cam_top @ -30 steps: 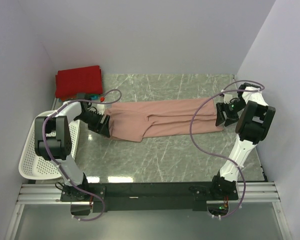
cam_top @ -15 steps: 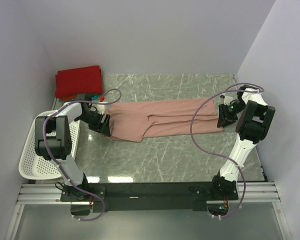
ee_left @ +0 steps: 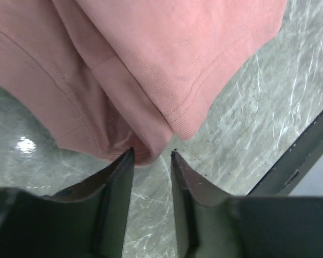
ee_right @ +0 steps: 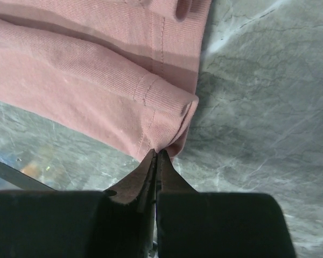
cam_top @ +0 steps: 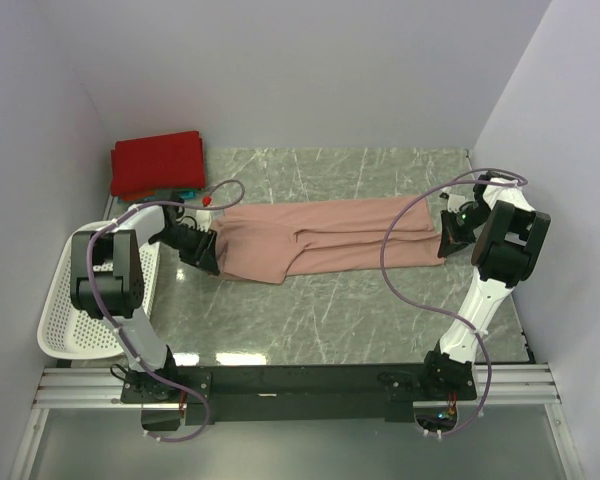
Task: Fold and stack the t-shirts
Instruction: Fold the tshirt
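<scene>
The flap of the pink t-shirt slants past the t-shirt's near edge, so next my left gripper grabs the flap's end corner (ee_left: 186,128) and folds it back together with my right gripper.
The large dusty-pink t-shirt (cam_top: 320,235) lies folded into a long band across the marble table (cam_top: 330,310). My left gripper (cam_top: 205,252) is at its left end. In the left wrist view the jaws (ee_left: 152,155) stand partly open, and a rounded fold of the pink t-shirt (ee_left: 151,64) just reaches between the tips. My right gripper (cam_top: 446,240) is at the shirt's right end. In the right wrist view it (ee_right: 158,153) is shut on the hem corner of the pink t-shirt (ee_right: 97,80). A folded red t-shirt (cam_top: 158,163) lies at the back left, with a sliver of teal t-shirt (cam_top: 185,192) under it.
A white perforated basket (cam_top: 60,320) sits at the left edge beside the left arm. Walls close in the table on the left, back and right. Purple cables loop over both arms. The black base rail (cam_top: 300,380) runs along the near edge.
The right jaws have closed from wide open to shut on the shirt's hem. The left jaws have narrowed around the shirt's left fold. Both arms have barely shifted.
</scene>
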Robot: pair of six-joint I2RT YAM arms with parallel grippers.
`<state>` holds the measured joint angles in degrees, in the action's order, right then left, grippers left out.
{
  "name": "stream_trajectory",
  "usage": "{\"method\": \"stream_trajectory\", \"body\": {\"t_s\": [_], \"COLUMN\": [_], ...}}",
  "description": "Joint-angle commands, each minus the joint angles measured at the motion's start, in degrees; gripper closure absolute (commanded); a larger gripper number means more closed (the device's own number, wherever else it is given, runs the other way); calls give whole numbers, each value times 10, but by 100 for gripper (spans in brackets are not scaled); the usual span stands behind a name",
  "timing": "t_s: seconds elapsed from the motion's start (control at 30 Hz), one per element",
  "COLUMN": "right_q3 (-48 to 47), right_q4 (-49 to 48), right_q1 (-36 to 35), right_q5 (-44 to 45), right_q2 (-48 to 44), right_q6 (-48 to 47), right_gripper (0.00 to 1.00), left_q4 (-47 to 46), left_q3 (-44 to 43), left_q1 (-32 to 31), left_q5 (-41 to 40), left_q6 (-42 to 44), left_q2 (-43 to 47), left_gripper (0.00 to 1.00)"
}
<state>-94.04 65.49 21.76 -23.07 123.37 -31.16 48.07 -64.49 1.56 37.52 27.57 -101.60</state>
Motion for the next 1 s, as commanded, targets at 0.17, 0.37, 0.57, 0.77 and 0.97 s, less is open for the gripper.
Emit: {"method": "stream_trajectory", "body": {"t_s": [0.17, 0.37, 0.57, 0.77, 0.97], "right_q3": [3, 12, 26, 17, -35], "right_q4": [-6, -13, -25, 2, 70], "right_q1": [5, 14, 18, 17, 12], "right_q5": [33, 100, 148, 138, 17], "right_q2": [-1, -6, -9, -22, -131], "right_q6": [-13, -45, -70, -80, -67], "right_gripper": [100, 100, 100, 58, 31], "left_q4": [14, 42, 75, 58, 75], "left_q3": [0, 5, 21, 30, 24], "left_q1": [-1, 1, 1, -2, 12], "left_q5": [13, -17, -6, -7, 57], "left_q6": [15, 1, -11, -38, -1], "left_q2": [-17, -11, -5, 6, 116], "left_gripper": [74, 99, 99, 73, 48]}}
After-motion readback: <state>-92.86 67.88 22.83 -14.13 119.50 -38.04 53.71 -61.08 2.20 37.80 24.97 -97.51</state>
